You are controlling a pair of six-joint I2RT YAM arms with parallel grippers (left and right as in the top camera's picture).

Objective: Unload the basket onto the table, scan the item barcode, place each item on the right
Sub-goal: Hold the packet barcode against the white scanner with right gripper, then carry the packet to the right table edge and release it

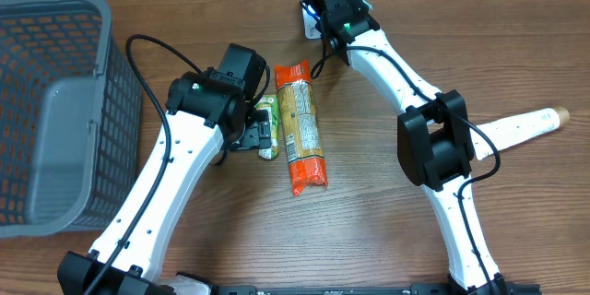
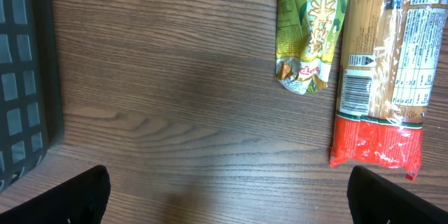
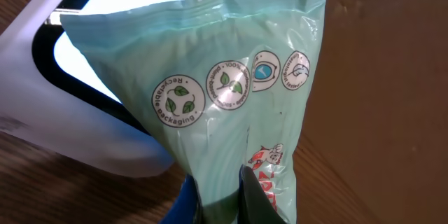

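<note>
My right gripper should set the mint-green pack down on the bare wood [image 1: 489,101] just behind the white tapered object.
A mint-green plastic pack [image 3: 231,77] with round recycling marks is pinched between the fingers of my right gripper [image 3: 220,197], which is shut on it. The pack hangs right in front of the white scanner [image 3: 84,136] and covers part of its bright window; no barcode shows on the side I see. In the overhead view the right gripper [image 1: 324,17] is at the far middle of the table, over the scanner [image 1: 312,26]. My left gripper [image 2: 231,199] is open and holds nothing, hovering over bare wood beside a green tea packet [image 2: 315,28].
An orange-ended pasta pack [image 1: 300,129] lies mid-table, its barcode [image 2: 355,87] facing up, with the green tea packet [image 1: 268,111] at its left. A grey basket [image 1: 55,101] fills the left side. A white tapered object [image 1: 525,124] lies at the right.
</note>
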